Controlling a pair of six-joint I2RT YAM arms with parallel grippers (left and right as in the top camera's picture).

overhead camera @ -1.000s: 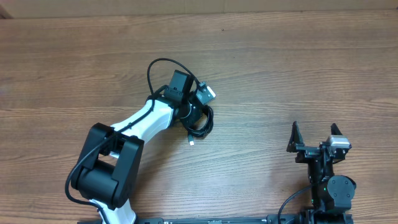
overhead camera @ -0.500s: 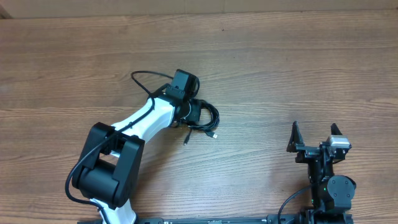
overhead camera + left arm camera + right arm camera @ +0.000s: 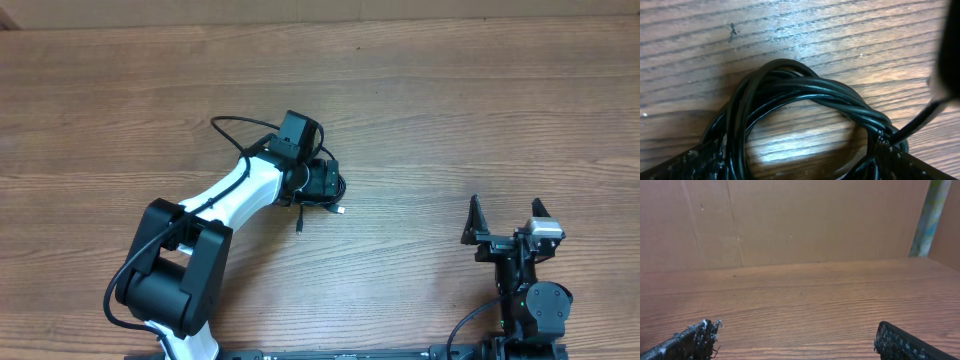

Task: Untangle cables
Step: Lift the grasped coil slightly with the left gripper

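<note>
The coil has both its sides between the fingers of my left gripper, so that gripper should pinch the side away from the hanging piece of cable (image 3: pixel 735 132) and leave the other side for my right gripper.
The cables (image 3: pixel 805 92) are thin black cords wound into a twisted coil lying on the wooden table. My left gripper (image 3: pixel 800 167) is open and low over the coil, its fingertips (image 3: pixel 695 162) set wide on either side of it. From overhead, the coil shows by the left gripper (image 3: pixel 322 186). The left arm's own cable (image 3: pixel 214 124) loops out to the upper left. Two small plug ends (image 3: pixel 341 210) trail below. My right gripper (image 3: pixel 507 225) stands open near the table's front right, far from the cables, with nothing between its fingers (image 3: pixel 690 342).
The wooden table (image 3: pixel 480 110) stretches wide around the coil. A brown cardboard wall (image 3: pixel 790 220) stands behind its far edge. A blurred dark shape (image 3: pixel 947 50) hangs close to the left wrist camera at the right, with a single strand (image 3: pixel 920 117) leading from it.
My left gripper, shut on the coil before, has opened and let it rest on the table. Earlier it turned the coil in place; the plug ends shifted. The right arm stayed still.
</note>
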